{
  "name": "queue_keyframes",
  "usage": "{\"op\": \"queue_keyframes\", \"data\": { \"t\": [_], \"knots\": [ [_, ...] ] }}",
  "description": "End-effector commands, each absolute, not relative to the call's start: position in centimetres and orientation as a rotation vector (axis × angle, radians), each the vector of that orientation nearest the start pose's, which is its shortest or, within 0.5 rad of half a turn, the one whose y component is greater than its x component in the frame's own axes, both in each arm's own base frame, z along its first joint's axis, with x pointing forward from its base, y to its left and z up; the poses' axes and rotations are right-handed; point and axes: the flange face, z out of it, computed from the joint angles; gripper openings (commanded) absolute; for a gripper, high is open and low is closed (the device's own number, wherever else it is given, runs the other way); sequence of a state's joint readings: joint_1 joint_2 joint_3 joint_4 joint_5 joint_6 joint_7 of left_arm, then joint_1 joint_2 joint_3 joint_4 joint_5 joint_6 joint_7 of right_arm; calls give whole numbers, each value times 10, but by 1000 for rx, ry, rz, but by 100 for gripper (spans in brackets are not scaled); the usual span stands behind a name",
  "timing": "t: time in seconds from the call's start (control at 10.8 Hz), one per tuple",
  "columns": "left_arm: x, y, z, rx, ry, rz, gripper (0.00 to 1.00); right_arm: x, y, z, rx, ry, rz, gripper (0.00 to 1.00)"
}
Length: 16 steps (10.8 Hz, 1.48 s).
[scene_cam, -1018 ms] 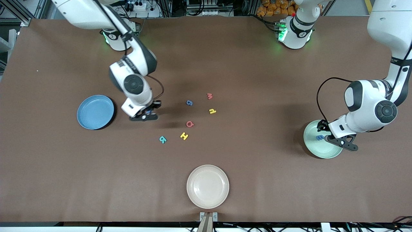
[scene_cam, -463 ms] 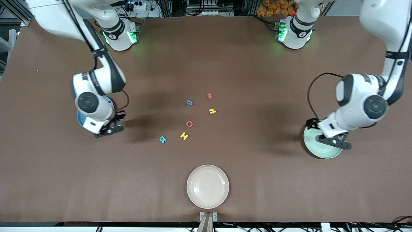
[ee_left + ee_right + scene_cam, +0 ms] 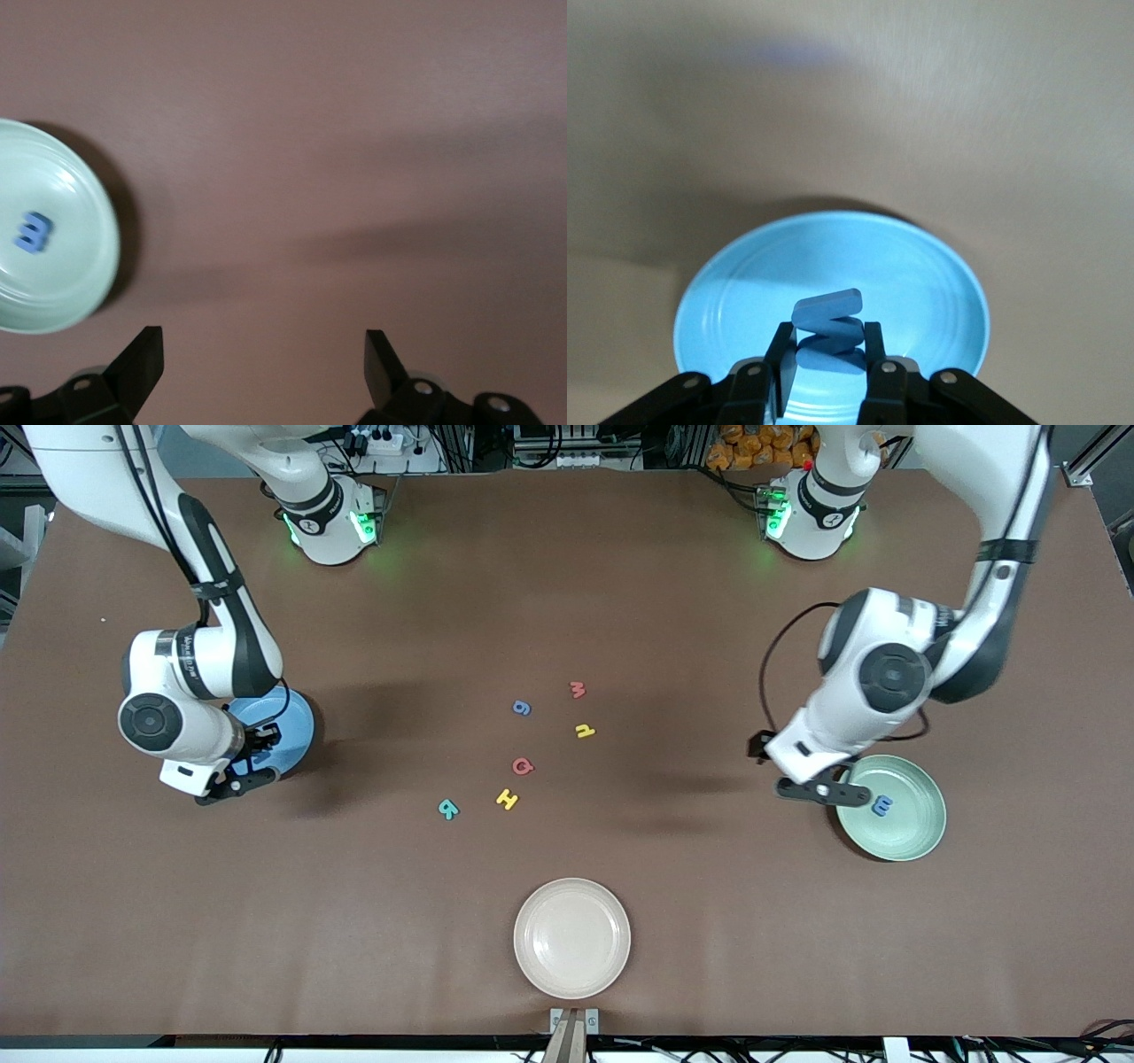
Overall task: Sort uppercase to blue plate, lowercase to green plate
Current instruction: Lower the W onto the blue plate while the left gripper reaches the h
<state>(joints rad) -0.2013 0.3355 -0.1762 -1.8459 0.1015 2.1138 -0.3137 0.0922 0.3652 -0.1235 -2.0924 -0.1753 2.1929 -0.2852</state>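
Note:
Next, I release the blue M from my right gripper near the middle of the blue plate (image 3: 261,737) (image 3: 825,343).
My right gripper (image 3: 248,766) hangs over the blue plate (image 3: 297,731), shut on the blue letter (image 3: 828,332), which stands on edge between its fingers above the plate's floor (image 3: 921,283). My left gripper (image 3: 819,790) is open and holds nothing (image 3: 264,341), over bare table at the green plate's (image 3: 917,824) rim. In that plate lies a blue e-like letter (image 3: 881,806), also in the left wrist view (image 3: 32,232). Mid-table lie the red w (image 3: 578,689), blue g (image 3: 522,708), yellow hooked letter (image 3: 585,731), red Q (image 3: 523,766), yellow H (image 3: 507,799) and teal R (image 3: 449,809).
A beige plate (image 3: 572,938) with nothing in it sits near the table's front edge, nearer to the camera than the letters. The brown tabletop stretches wide between the letter cluster and each coloured plate.
My right arm carried the blue M from beside the letters to above the blue plate. My left gripper opened wide and swung off the green plate toward mid-table, uncovering the blue letter there.

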Motion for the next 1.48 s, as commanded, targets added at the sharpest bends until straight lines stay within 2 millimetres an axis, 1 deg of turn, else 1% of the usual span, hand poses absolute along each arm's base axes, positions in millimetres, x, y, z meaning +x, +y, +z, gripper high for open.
{"op": "queue_keyframes", "data": {
  "t": [0.0, 0.09, 0.19, 0.28, 0.46, 0.65, 0.74, 0.83, 0.93, 1.02, 1.2, 1.3, 1.39],
  "knots": [
    [576, -257, 335, -3086, 26, 103, 100, 535, -32, 214, -3139, -583, 525, 22],
    [572, -280, 333, -3115, -33, 116, 100, 527, -31, 204, -3129, -580, 546, 22],
    [568, -300, 330, -3130, -105, 131, 100, 524, -32, 200, -3123, -571, 559, 23],
    [560, -331, 322, -3123, -156, 137, 100, 524, -32, 198, -3120, -565, 550, 26],
    [551, -378, 309, -3108, -292, 130, 100, 523, -42, 187, -3112, -593, 525, 27],
    [537, -418, 285, -3081, -382, 149, 100, 521, -45, 185, -3115, -585, 520, 30],
    [530, -432, 272, -3068, -401, 159, 100, 521, -47, 186, -3116, -578, 518, 33],
    [525, -440, 259, -3054, -424, 175, 100, 521, -48, 185, -3116, -577, 521, 34],
    [520, -445, 244, -3042, -427, 205, 100, 521, -49, 185, -3115, -573, 521, 39],
    [512, -454, 229, -3035, -423, 223, 100, 521, -49, 184, -3115, -573, 523, 47],
    [499, -474, 214, -3052, -469, 217, 100, 520, -48, 184, -3114, -571, 524, 60],
    [494, -483, 210, -3065, -492, 195, 100, 520, -48, 185, -3114, -564, 524, 60],
    [489, -492, 206, -3079, -500, 188, 100, 520, -47, 185, -3110, -536, 523, 69]
  ]
}}
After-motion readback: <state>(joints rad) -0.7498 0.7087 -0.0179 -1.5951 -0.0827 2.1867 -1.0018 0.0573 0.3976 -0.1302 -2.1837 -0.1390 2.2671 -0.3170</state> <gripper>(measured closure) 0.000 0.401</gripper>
